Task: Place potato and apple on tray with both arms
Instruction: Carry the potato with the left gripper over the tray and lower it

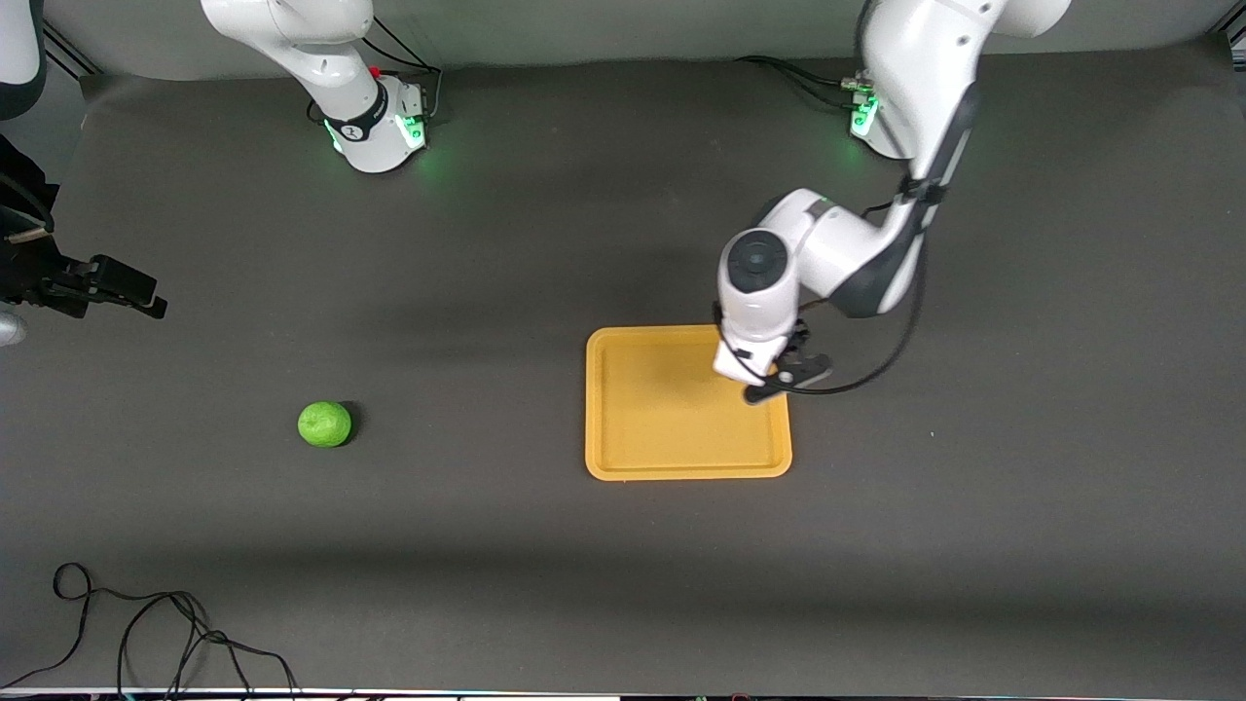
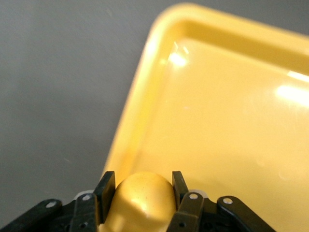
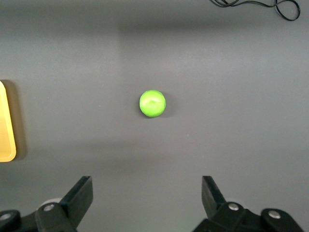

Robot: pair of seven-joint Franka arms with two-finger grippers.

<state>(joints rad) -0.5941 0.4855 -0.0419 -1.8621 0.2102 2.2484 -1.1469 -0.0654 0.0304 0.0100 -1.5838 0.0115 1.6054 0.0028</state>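
Observation:
Next, my left gripper releases the potato on the bottom of the tray, just inside the corner (image 1: 732, 360) nearest the left arm's base. The potato now hangs over the orange-yellow tray.
The pale yellow potato (image 2: 142, 198) sits between the fingers of my left gripper (image 2: 143, 178), which is shut on it. That gripper (image 1: 779, 380) hangs over the orange-yellow tray (image 1: 662, 428), above the corner toward the left arm's end and the robots' bases. In the front view the wrist hides the potato. The left wrist view shows the tray's floor (image 2: 231, 121) close below. The green apple (image 1: 325, 424) lies on the dark table toward the right arm's end. My right gripper (image 1: 136, 292) is up in the air at that end, open and empty (image 3: 147, 193), with the apple (image 3: 152, 103) ahead of it.
A black cable (image 1: 146, 623) loops on the table at the edge nearest the front camera, toward the right arm's end. It shows too in the right wrist view, as a cable loop (image 3: 256, 4). A strip of the tray's rim (image 3: 6, 130) shows there as well.

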